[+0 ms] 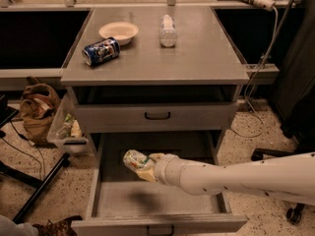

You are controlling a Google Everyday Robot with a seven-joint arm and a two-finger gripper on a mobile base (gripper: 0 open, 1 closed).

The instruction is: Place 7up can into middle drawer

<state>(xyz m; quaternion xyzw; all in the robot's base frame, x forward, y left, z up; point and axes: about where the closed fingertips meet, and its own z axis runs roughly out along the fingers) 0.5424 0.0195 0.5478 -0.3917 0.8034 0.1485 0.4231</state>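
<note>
Next, my gripper lets go of the 7up can on the open middle drawer's grey tray's bottom (pixel 146 186), behind the small dark handle.
The 7up can (pixel 135 160) is pale whitish-green and lies tilted in my gripper (pixel 143 167). My white arm reaches in from the right, and the gripper is shut on the can. It holds the can above the grey tray of the open middle drawer (pixel 157 200), over its left half. A shadow of the can falls on the tray floor below. The drawer is pulled out far toward the camera, with its small dark handle at the front edge.
On the cabinet top (pixel 206 58) lie a dark blue can (pixel 101 51), a pale bowl (pixel 118 32) and a clear plastic bottle (pixel 168 30). The upper drawer (pixel 157 116) is closed, with a black loop handle. A brown bag (pixel 37 107) and a plastic bin (pixel 66 127) stand left of the cabinet.
</note>
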